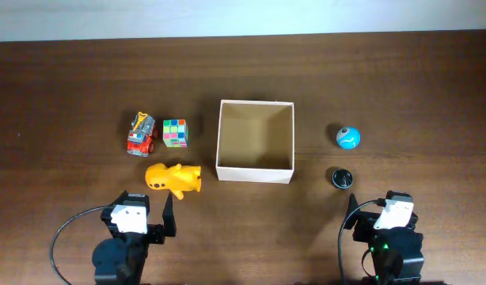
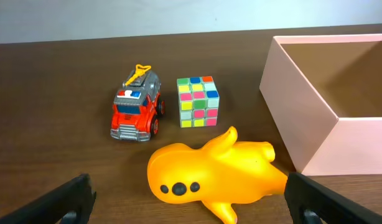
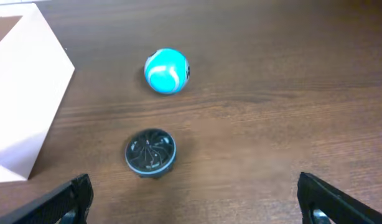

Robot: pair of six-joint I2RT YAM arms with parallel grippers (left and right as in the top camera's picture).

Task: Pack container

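My left gripper is to reach next beyond the yellow toy animal to the red toy truck beside the colour cube, and then close across the truck's sides (image 1: 142, 137) (image 2: 140, 102).
The container (image 1: 255, 170), a square open box with white walls and a tan inside, stands mid-table and holds nothing; it also shows in the left wrist view (image 2: 315, 118) and the right wrist view (image 3: 23, 112). A yellow toy animal (image 1: 173, 178) (image 2: 216, 171) lies left of it, with a red toy truck (image 1: 140, 134) (image 2: 138, 106) and a colour cube (image 1: 175, 133) (image 2: 198, 101) behind. A blue ball (image 1: 347, 137) (image 3: 167, 71) and a dark round disc (image 1: 342, 177) (image 3: 150, 151) lie to the right. My left gripper (image 1: 153, 212) (image 2: 191, 202) is open just before the yellow toy. My right gripper (image 1: 377, 215) (image 3: 194, 202) is open, near the disc.
The dark wooden table (image 1: 69, 95) ends at a pale wall along the far edge. Black cables loop by both grippers at the near edge.
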